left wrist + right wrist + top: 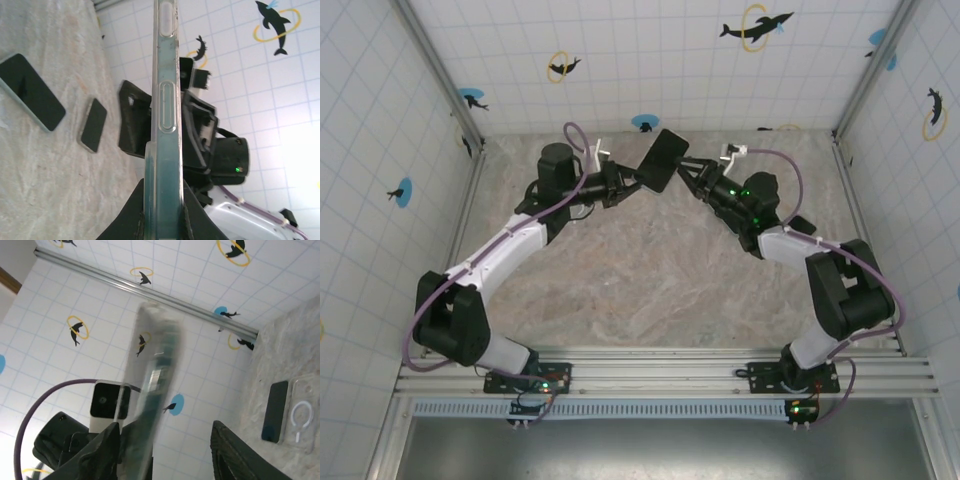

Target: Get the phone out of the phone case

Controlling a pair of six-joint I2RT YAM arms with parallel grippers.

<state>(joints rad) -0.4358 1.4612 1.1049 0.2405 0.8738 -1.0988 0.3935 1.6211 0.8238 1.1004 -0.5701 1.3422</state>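
Note:
Next, I steady the phone with my right gripper while my left gripper, which holds it by its buttoned long side, takes the short end [650,186].
The phone [667,160] sits in a clear phone case [148,165] and is held up off the table near the back wall. In the left wrist view it stands edge-on, teal side and buttons showing. My left gripper [162,200] is shut on its lower end. My right gripper [688,175] faces it from the right, open, with one finger [134,120] on each side of the phone. In the right wrist view the blurred phone [155,375] lies close to the left finger [102,450], well apart from the right finger [235,455].
Three dark phones [31,92] [94,125] lie flat on the marble table below. The right wrist view shows a dark phone [275,411] beside an empty clear case with a white ring [301,416]. Tiled walls stand behind and on both sides.

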